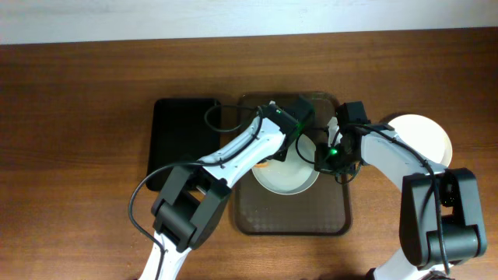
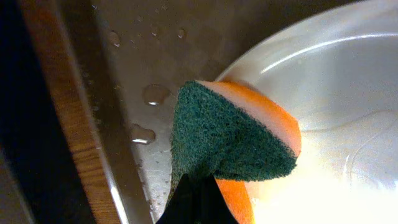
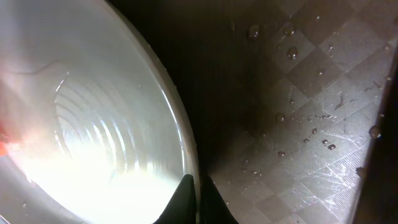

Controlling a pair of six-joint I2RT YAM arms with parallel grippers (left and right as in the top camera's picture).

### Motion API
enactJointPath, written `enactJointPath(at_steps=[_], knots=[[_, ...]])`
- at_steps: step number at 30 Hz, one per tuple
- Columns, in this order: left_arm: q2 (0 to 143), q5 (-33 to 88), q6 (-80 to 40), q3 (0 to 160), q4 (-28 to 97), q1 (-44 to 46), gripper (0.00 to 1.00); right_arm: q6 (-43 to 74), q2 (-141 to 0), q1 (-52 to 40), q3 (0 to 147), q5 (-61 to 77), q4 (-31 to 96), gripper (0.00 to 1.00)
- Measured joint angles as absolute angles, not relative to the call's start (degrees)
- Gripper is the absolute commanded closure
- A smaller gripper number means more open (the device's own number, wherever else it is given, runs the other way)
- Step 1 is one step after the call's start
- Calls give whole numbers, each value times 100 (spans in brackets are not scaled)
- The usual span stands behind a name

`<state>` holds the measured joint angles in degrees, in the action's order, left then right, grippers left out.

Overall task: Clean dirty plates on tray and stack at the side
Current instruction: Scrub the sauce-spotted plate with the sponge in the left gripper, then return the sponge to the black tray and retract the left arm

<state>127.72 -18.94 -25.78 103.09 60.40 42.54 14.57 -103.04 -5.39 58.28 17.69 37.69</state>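
The robot's left gripper will let go of the green-and-orange sponge near the middle of the smaller black sponge tray (image 1: 173, 149).
A white plate (image 1: 286, 177) lies on the dark brown tray (image 1: 292, 218). My right gripper (image 1: 325, 154) is shut on the plate's right rim; in the right wrist view its fingers (image 3: 196, 199) pinch the rim of the plate (image 3: 93, 124), and the orange of the sponge shows at that view's left edge. My left gripper (image 1: 294, 140) is shut on a green-and-orange sponge (image 2: 236, 137), which presses on the plate (image 2: 336, 93) at its left edge. Another white plate (image 1: 426, 136) sits on the table to the right of the tray.
A smaller black sponge tray (image 1: 183, 136) stands left of the brown tray. Water drops lie on the tray floor (image 3: 311, 93) and near its rim (image 2: 124, 62). The wooden table surrounds both trays.
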Motion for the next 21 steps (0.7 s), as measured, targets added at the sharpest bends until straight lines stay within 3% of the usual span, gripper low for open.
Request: enactJointPath(at_steps=[6, 12, 17, 21], knots=[[12785, -2073, -2578, 11439, 7253, 3616, 100, 1459, -10304, -532, 5833, 1728, 3822, 95], [12164, -1374, -2456, 11592, 7846, 2307, 100, 1345, -10304, -534, 5835, 1723, 3837, 94], [11946, -554, -1883, 11061, 7483, 1031, 99, 1070, -10304, -532, 5835, 1719, 3837, 94], [11950, -204, -1640, 9966, 6834, 701, 98, 956, -10304, -532, 5837, 1702, 3844, 94]])
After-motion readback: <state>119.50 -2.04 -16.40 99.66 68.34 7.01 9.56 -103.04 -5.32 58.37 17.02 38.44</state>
